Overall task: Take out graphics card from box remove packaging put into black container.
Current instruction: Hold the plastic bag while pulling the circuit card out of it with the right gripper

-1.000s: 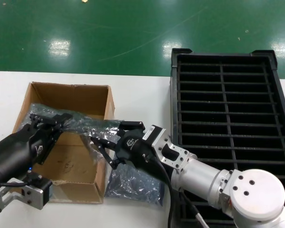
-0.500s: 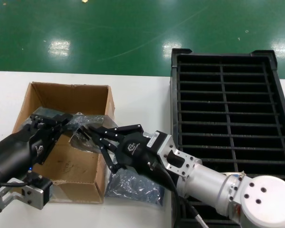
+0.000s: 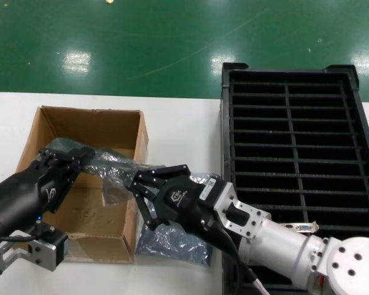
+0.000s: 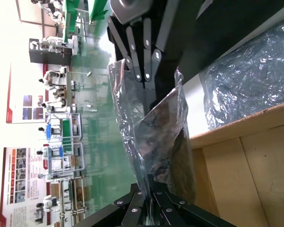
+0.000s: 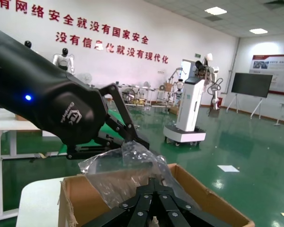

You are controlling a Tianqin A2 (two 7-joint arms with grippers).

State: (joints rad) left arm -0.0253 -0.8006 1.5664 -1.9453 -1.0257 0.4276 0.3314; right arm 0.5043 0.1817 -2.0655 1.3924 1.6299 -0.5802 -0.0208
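I see the fingers of my right gripper pinching only the bag's film, so I will open them and close around the card's bracket (image 5: 154,221) while my left gripper keeps the bag.
A crinkly packaging bag (image 3: 110,169) hangs stretched over the brown box (image 3: 89,126), held at both ends. My left gripper (image 3: 81,157) is shut on its far-left end, seen close in the left wrist view (image 4: 153,208). My right gripper (image 3: 134,185) is shut on the other end, by the box's right wall (image 5: 153,183). Something dark shows through the bag (image 4: 163,137); I cannot tell whether it is a card. A silver bracket of a graphics card (image 3: 299,227) peeks out in the black container (image 3: 295,98), behind my right arm.
A second crumpled bag (image 3: 172,239) lies on the white table (image 3: 178,123) between the box and the container, under my right arm. The box floor (image 3: 92,212) shows bare cardboard. Green floor lies beyond the table's far edge.
My right gripper, open a second ago, reached left to the bag, closed on it and drew back slightly rightward. The bag is now pulled taut between both grippers. The left arm barely moved.
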